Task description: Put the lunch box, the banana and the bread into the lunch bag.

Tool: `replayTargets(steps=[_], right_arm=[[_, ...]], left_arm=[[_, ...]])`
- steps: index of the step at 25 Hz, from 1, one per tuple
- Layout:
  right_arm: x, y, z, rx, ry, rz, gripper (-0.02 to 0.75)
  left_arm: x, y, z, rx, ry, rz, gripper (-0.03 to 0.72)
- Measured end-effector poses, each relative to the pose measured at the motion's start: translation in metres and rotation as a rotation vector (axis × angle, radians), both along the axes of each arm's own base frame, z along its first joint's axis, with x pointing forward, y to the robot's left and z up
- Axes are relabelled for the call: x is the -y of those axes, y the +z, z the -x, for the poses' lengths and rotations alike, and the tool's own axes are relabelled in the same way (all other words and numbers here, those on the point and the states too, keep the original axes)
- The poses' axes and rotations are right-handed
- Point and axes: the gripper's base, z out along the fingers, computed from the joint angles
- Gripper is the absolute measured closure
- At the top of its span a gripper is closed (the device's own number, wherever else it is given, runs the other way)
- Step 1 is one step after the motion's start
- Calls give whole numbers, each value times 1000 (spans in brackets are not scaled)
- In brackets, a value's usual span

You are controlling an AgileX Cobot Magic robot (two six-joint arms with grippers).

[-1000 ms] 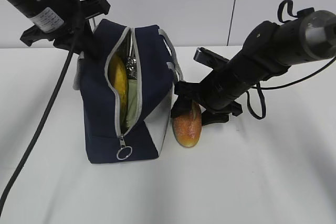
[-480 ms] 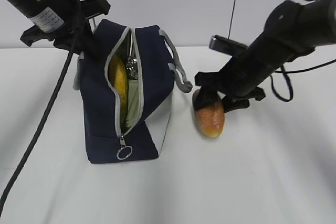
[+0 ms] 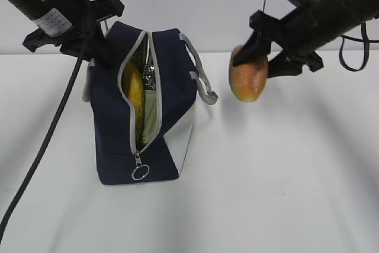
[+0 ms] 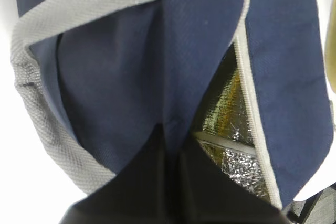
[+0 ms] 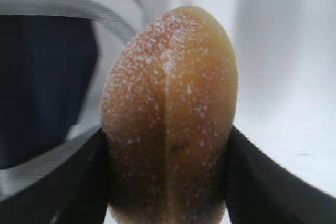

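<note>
My right gripper needs to let go of the bread inside the navy lunch bag, on the lunch box (image 3: 151, 86) next to the yellow banana.
The navy lunch bag (image 3: 169, 69) stands on the white table with its zipper open. Inside it I see the yellow banana (image 3: 134, 96) and the sage-green lid of the lunch box (image 3: 150, 114). My left gripper (image 3: 98, 45) is shut on the bag's left top flap (image 4: 173, 77) and holds the mouth open; silver lining (image 4: 231, 129) shows there. My right gripper (image 3: 259, 57) is shut on the golden-brown bread (image 3: 247, 80), held in the air to the right of the bag. The bread (image 5: 170, 114) fills the right wrist view between the fingers.
The bag's grey handle (image 3: 200, 81) hangs over its right side, between the bag and the bread. The metal pull ring (image 3: 140, 173) lies at the front lower end of the zipper. A black cable (image 3: 50, 128) from the left arm trails down the left side.
My right gripper has lifted the bread off the table beside the bag and carried it up and to the right. The left gripper and the bag have not moved.
</note>
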Motion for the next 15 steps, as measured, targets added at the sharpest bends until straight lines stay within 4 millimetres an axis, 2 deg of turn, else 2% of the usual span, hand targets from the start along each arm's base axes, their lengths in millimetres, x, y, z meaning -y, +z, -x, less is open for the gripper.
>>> replayTargets(steps=[7,12,15], right_arm=[[-41,40,1,92,102,-406,295],[-76,44,9,127,166,-440,295],[-91,38,10,123,178,-442,295]], left_arm=[[0,0,0,4,1,0,687],[0,0,0,4,2,0,687],[0,0,-1,6,2,-1,687]])
